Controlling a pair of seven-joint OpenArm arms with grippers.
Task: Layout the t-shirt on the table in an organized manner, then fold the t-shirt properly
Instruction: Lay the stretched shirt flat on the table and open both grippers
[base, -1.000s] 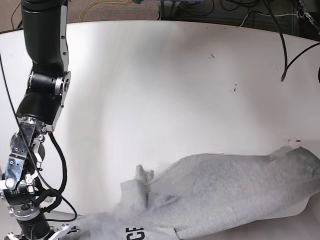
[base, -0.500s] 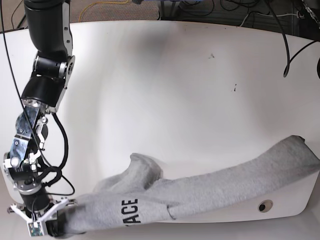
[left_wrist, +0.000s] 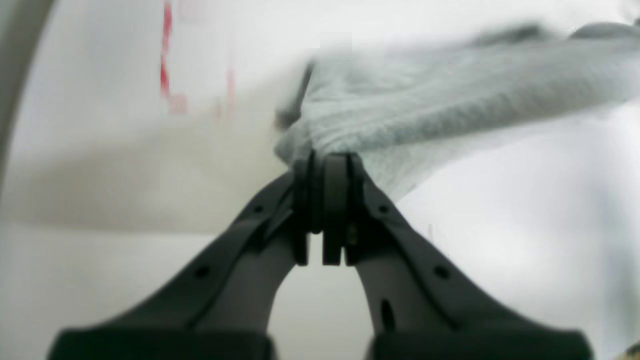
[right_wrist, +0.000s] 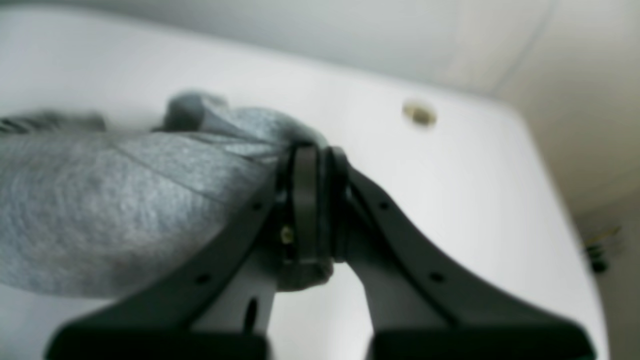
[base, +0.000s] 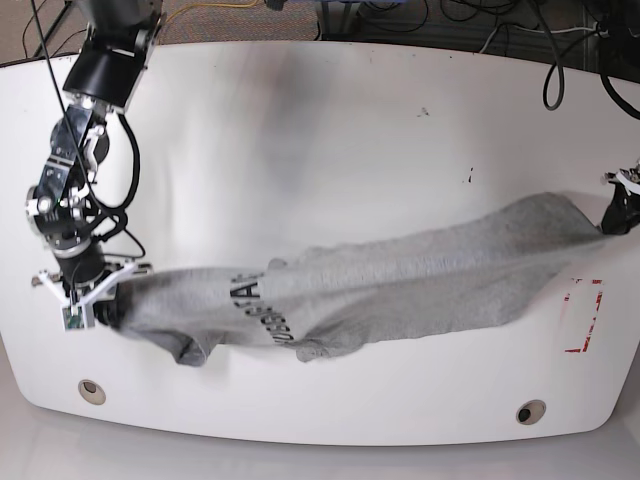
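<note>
My left gripper is going to release the end of the t-shirt, which I should leave on the white table (base: 545, 92) by the black cable loop that is hanging.
The heather-grey t-shirt (base: 400, 285) is stretched in a long band across the near half of the white table (base: 320, 150), with black lettering showing near its left end. My right gripper (base: 105, 305) is shut on the shirt's left end, and the right wrist view shows its jaws (right_wrist: 315, 155) pinching bunched grey fabric (right_wrist: 125, 200). My left gripper (base: 612, 218) is shut on the shirt's right end at the table's right edge. In the left wrist view its jaws (left_wrist: 325, 162) clamp a ribbed-looking fold of the shirt (left_wrist: 425, 110). The shirt is pulled taut between the two grips.
A red-marked rectangle (base: 583, 315) lies near the right edge, just below the shirt's right end, and shows blurred as the red mark (left_wrist: 165, 60). Two grommet holes (base: 91, 390) (base: 530, 411) sit along the near edge. Cables hang beyond the far edge (base: 560, 60).
Both grippers have carried the shirt away from the near edge toward the table's middle. The shirt went from hanging partly off the front to being drawn out between them on the tabletop.
</note>
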